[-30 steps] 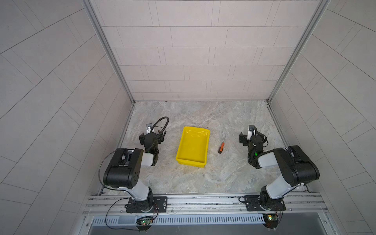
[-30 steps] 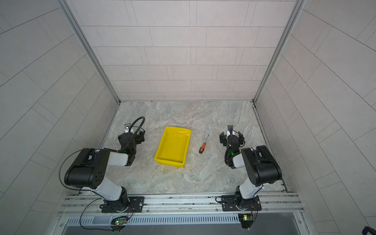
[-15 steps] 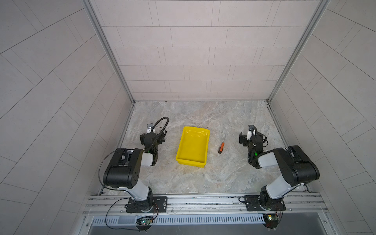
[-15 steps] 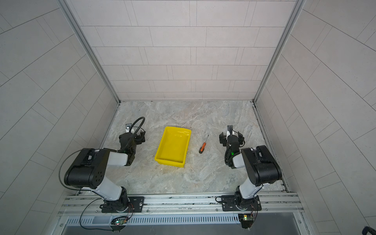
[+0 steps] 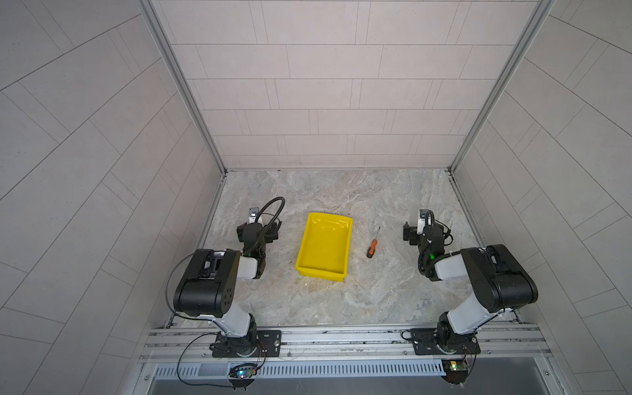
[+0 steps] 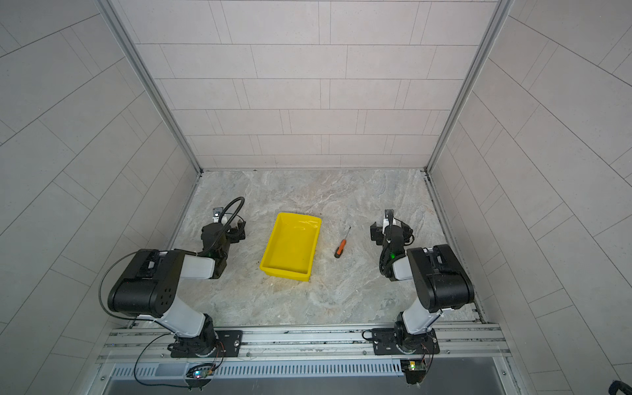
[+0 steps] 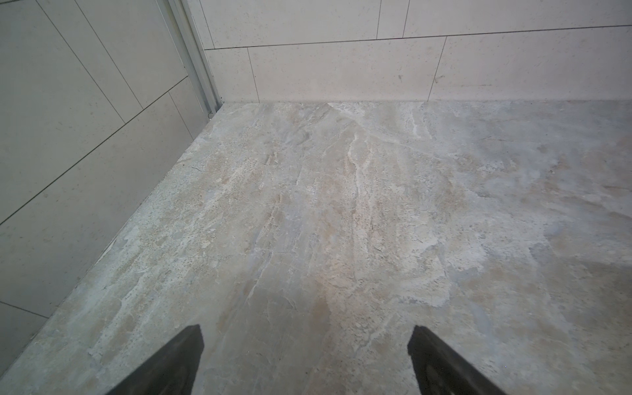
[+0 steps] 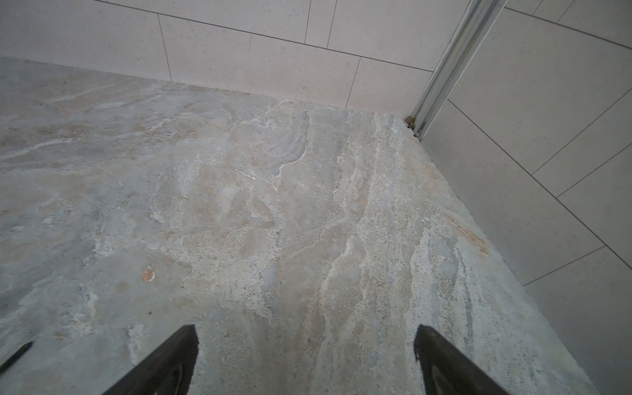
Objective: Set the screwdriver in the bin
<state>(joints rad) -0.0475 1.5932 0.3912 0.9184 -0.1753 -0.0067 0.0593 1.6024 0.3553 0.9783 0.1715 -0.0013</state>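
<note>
I should close my right gripper on the rear half of the orange handle (image 5: pixel 371 250) of the screwdriver, at a spot close to its black end.
The screwdriver (image 5: pixel 372 244) (image 6: pixel 342 245), with an orange handle, black butt and thin dark shaft, lies on the marble floor just right of the bin, shaft pointing toward the back wall. The bin (image 5: pixel 323 248) (image 6: pixel 290 246) is a shallow yellow tray near the middle, with nothing in it. My right gripper (image 5: pixel 425 228) (image 8: pixel 306 330) hovers low to the right of the screwdriver, open, with only floor between its fingers. A dark thin tip of the screwdriver (image 8: pixel 15 355) shows at the edge of the right wrist view. My left gripper (image 5: pixel 259 227) (image 7: pixel 306 330) sits left of the bin, open and holding nothing.
Tiled walls close in the floor on the left, back and right, with metal corner posts (image 5: pixel 455 167). Both arm bases are bolted to an aluminium rail (image 5: pixel 342 338) along the front edge. A black cable loops over the left wrist (image 5: pixel 273 205).
</note>
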